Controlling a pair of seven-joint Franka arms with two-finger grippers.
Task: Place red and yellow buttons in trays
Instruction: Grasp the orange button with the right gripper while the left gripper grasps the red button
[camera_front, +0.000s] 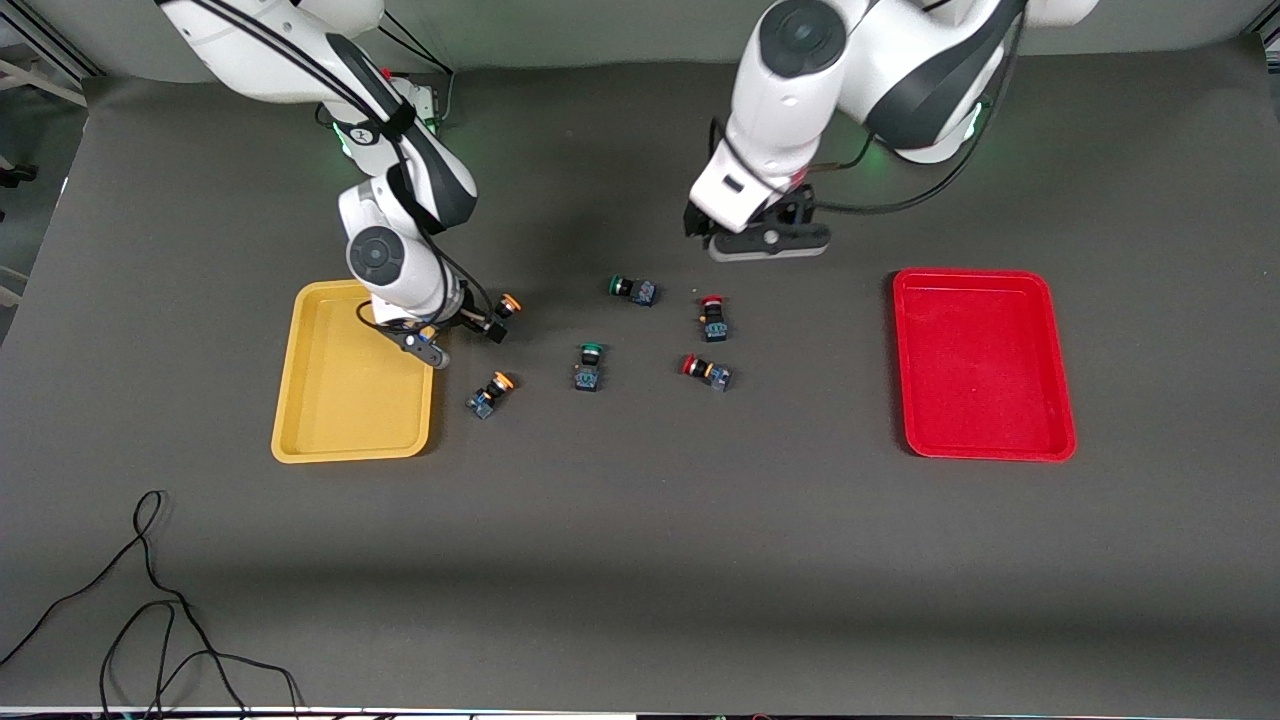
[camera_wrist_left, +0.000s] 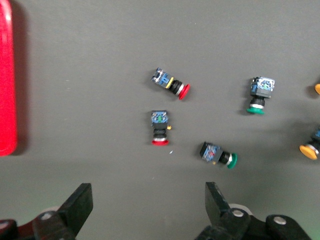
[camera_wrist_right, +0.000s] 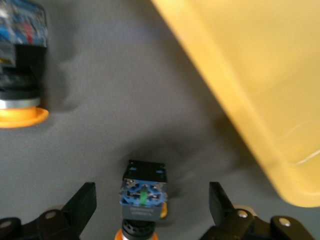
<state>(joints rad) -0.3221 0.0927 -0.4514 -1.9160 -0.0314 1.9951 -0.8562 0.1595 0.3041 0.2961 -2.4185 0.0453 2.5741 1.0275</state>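
Note:
The red button farther from the front camera has a black middle (camera_front: 713, 311) (camera_wrist_left: 160, 133) between its red cap and blue base. My left gripper should close there.
Two orange-yellow-capped buttons lie beside the yellow tray (camera_front: 350, 420): one (camera_front: 502, 308) between my right gripper's fingers, the other (camera_front: 490, 392) nearer the front camera. My right gripper (camera_front: 486, 322) is low and open, and the fingers (camera_wrist_right: 82, 205) stand clear of that button's blue base (camera_wrist_right: 143, 196). The second orange button (camera_wrist_right: 20, 75) and the yellow tray's rim (camera_wrist_right: 235, 100) show in the right wrist view. Two red-capped buttons (camera_front: 712, 318) (camera_front: 706, 371) lie mid-table. My left gripper (camera_front: 745, 232) hangs open and empty (camera_wrist_left: 148, 205) over bare mat next to them. The red tray (camera_front: 985, 365) is empty.
Two green-capped switches (camera_front: 632, 289) (camera_front: 588, 365) lie between the orange and red buttons. In the left wrist view the red buttons (camera_wrist_left: 171, 83) (camera_wrist_left: 160, 127), the green switches (camera_wrist_left: 218, 154) (camera_wrist_left: 260, 94) and the red tray's edge (camera_wrist_left: 6, 80) show. A black cable (camera_front: 150, 600) lies near the front edge.

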